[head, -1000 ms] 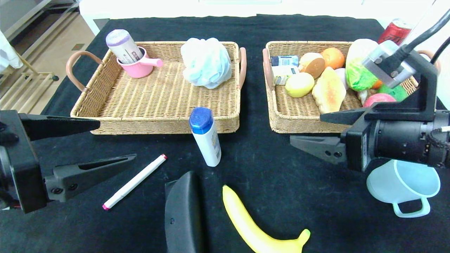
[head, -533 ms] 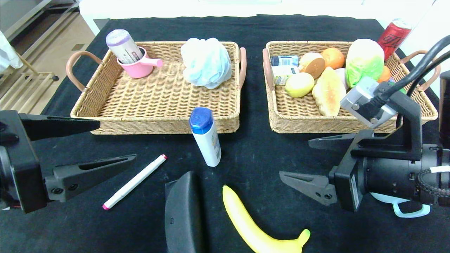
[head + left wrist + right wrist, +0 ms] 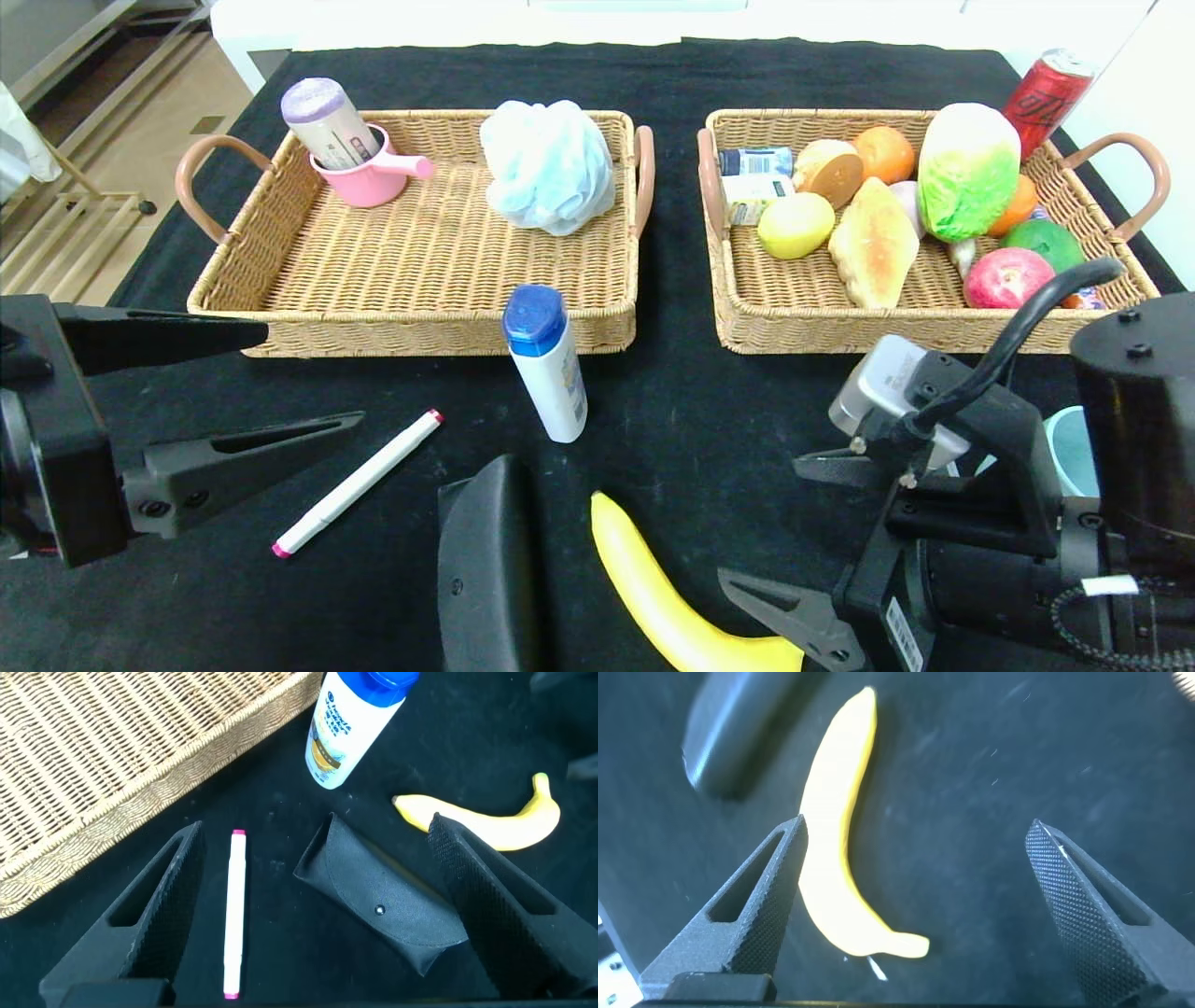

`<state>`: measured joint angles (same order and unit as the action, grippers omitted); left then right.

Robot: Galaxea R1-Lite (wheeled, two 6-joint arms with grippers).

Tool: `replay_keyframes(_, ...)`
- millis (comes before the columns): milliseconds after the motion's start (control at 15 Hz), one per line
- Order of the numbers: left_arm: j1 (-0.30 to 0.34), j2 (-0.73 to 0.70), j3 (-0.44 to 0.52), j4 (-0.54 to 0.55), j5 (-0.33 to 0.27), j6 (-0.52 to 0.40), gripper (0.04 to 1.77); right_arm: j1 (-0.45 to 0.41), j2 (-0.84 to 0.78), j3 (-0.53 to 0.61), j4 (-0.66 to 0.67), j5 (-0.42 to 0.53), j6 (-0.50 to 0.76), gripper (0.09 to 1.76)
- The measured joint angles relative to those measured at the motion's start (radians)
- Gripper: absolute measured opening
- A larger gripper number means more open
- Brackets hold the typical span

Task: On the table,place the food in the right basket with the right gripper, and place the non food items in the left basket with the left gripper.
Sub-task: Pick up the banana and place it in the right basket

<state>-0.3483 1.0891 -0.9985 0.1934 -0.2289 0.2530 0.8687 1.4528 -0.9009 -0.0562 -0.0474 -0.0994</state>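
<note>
My right gripper is at the stem end. It should move over and close on the middle of the yellow banana (image 3: 655,610) (image 3: 820,849).
A yellow banana (image 3: 653,597) lies at the table's front centre; it also shows in the right wrist view (image 3: 836,831). My right gripper (image 3: 761,523) is open and empty, low over the table just right of the banana's stem end, with one finger beside the banana. My left gripper (image 3: 313,373) is open and empty at the front left, above a white marker (image 3: 359,481) and a black case (image 3: 490,569). A white bottle with a blue cap (image 3: 546,364) stands before the left basket (image 3: 411,336). The right basket (image 3: 803,331) holds several foods.
The left basket holds a pink cup (image 3: 369,177) with a tube in it and a pale blue bath pouf (image 3: 549,166). A light blue cup (image 3: 1074,453) is partly hidden behind my right arm. A red can (image 3: 1046,89) stands in the back right corner of the right basket.
My right gripper has moved from over the right basket's front edge down and toward the table's front, ending beside the banana. The left arm has not moved.
</note>
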Motion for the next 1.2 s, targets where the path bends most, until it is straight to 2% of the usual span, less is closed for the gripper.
replay_keyframes(533, 0.0, -0.001, 0.0, 0.0, 0.0, 0.0, 1.72, 0.114, 0.101, 0.016, -0.008, -0.113, 0.0, 1.71)
replay_keyframes(667, 0.0, -0.001, 0.0, 0.0, 0.0, 0.0, 1.72, 0.144, 0.131, 0.02, -0.049, -0.146, -0.001, 1.71)
replay_keyframes(1200, 0.0, -0.001, 0.0, 0.0, -0.009, 0.0, 1.72, 0.212, 0.23, 0.019, -0.094, -0.286, -0.004, 1.71)
